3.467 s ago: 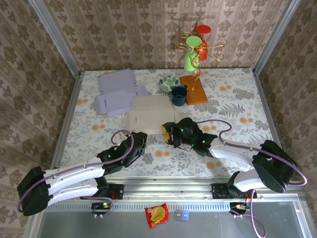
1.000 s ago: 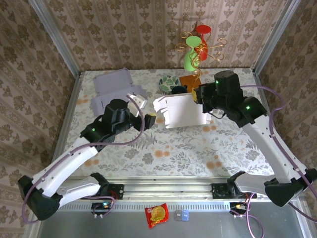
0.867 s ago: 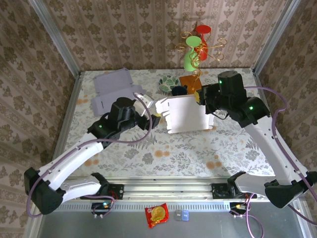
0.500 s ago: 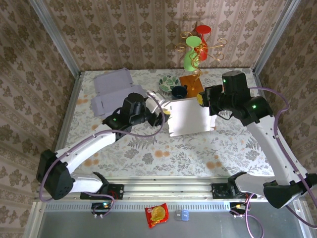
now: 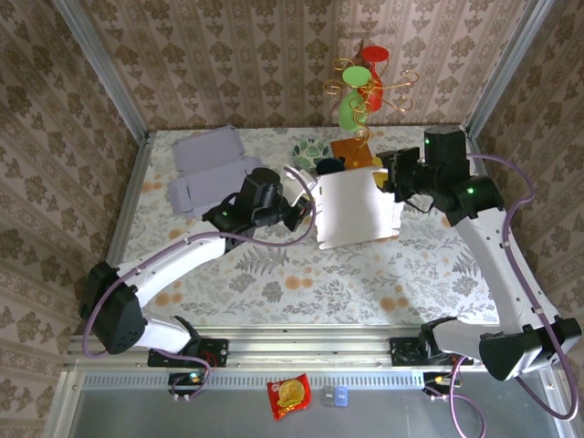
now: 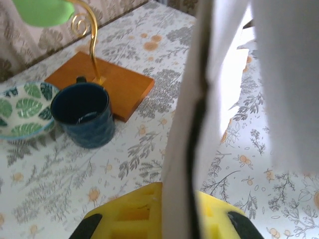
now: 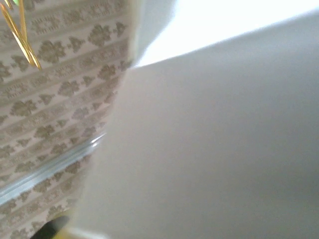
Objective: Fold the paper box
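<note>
The paper box's far edge crowds the mug and wooden base; next my open right gripper pinches that edge (image 5: 366, 170) and pulls the box frontward.
The paper box (image 5: 358, 208) is a pale flat sheet held upright above the middle of the table. My left gripper (image 5: 302, 212) sits at its left edge. In the left wrist view the sheet's edge (image 6: 185, 124) runs down between the yellow fingers (image 6: 132, 214) of my left gripper (image 6: 179, 215), which is shut on it. My right gripper (image 5: 388, 180) is at the sheet's upper right corner. In the right wrist view the paper box (image 7: 214, 149) lies close across the lens and hides the jaws, so I cannot tell whether they grip.
One flat purple box blank with two joined panels lies at the back left. Behind the sheet stand a dark blue mug (image 6: 82, 114), a leaf-patterned bowl (image 6: 15, 112) and a wooden base (image 6: 107, 82) with a golden stand holding a green cup (image 5: 353, 109) and a red cup (image 5: 372, 57).
The box has risen from flat on the table to upright. My left gripper swung right to its left edge and shut on it. The right arm drifted right with the sheet.
</note>
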